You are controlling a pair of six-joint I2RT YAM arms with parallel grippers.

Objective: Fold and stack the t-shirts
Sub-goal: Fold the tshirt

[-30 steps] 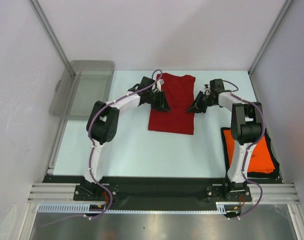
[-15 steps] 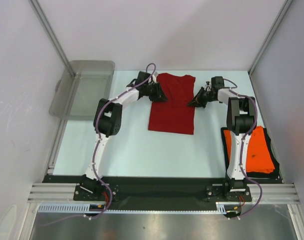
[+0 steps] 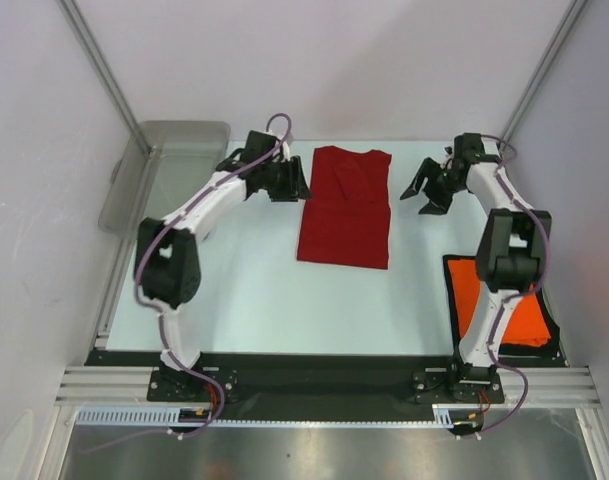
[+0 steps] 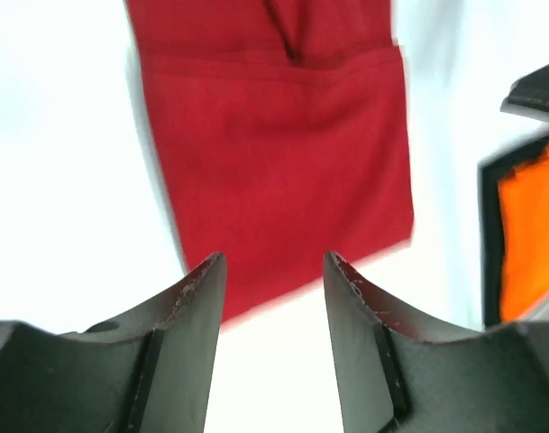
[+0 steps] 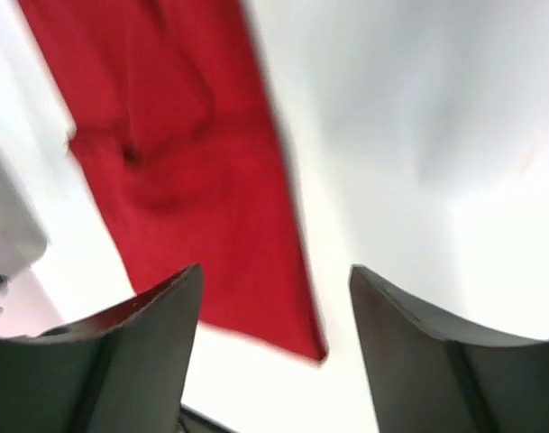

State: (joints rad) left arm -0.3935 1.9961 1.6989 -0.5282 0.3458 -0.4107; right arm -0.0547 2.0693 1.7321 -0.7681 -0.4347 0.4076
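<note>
The dark red t-shirt's near corner (image 3: pixel 300 259) (image 4: pixel 224 318), on the t-shirt's side toward the grey plastic tub, is next for my left gripper, which should go there and close.
The dark red t-shirt (image 3: pixel 344 205) lies flat in the middle of the table, folded into a tall narrow rectangle. It also shows in the left wrist view (image 4: pixel 283 162) and the right wrist view (image 5: pixel 184 180). My left gripper (image 3: pixel 296 185) hovers just off its upper left edge, open and empty (image 4: pixel 274 262). My right gripper (image 3: pixel 424 192) hangs a short way off the shirt's upper right side, open wide with nothing in it (image 5: pixel 274 271). The bright orange t-shirt (image 3: pixel 524 305) lies folded at the near right, partly behind the right arm.
A translucent grey plastic tub (image 3: pixel 169 175) stands at the far left, half off the table. The orange shirt rests on a black board (image 3: pixel 452 275), whose edge shows in the left wrist view (image 4: pixel 490 234). White walls close in the back and sides.
Both grippers have opened and drawn back outward from the red shirt's sides, left to the left and right to the right. The shirt stays flat where it lay.
</note>
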